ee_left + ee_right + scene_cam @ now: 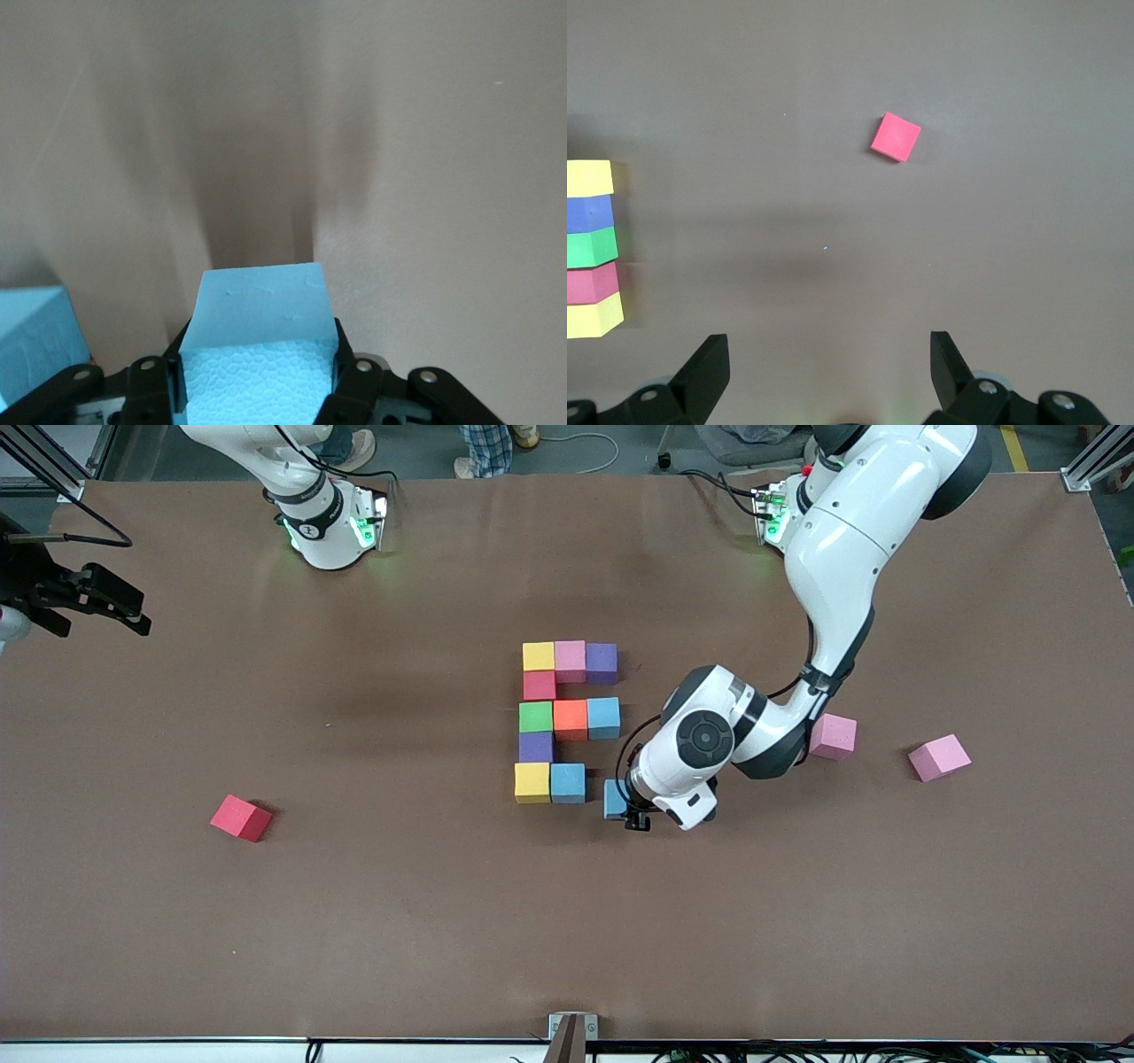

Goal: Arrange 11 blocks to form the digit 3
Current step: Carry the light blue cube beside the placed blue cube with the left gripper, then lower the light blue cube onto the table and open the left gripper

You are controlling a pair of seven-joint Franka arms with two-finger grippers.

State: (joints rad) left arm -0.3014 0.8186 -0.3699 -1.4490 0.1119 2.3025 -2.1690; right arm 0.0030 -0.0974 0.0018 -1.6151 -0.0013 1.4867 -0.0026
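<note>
The light blue block in my left gripper, now held low beside the figure, will be let go against the light blue end of the bottom bar (602, 788).
Ten blocks form the digit 3 figure mid-table. Its top bar is yellow (538, 656), pink (570, 660) and purple (601, 662). A red cube (539, 685) links it to the green (535, 716), orange (570, 719) and light blue (603, 717) bar. A purple cube (535, 746) leads to yellow (532, 781) and light blue (567, 782). My left gripper (631, 810) (257, 363) is shut on a light blue block (614, 798) (261, 310), held low beside that last cube (31, 336) with a small gap. My right gripper (828, 354) waits open and empty, high above the table.
A loose red block (241, 817) (896, 136) lies toward the right arm's end of the table. Two loose pink blocks (833, 736) (939, 757) lie toward the left arm's end, one close under the left arm's elbow.
</note>
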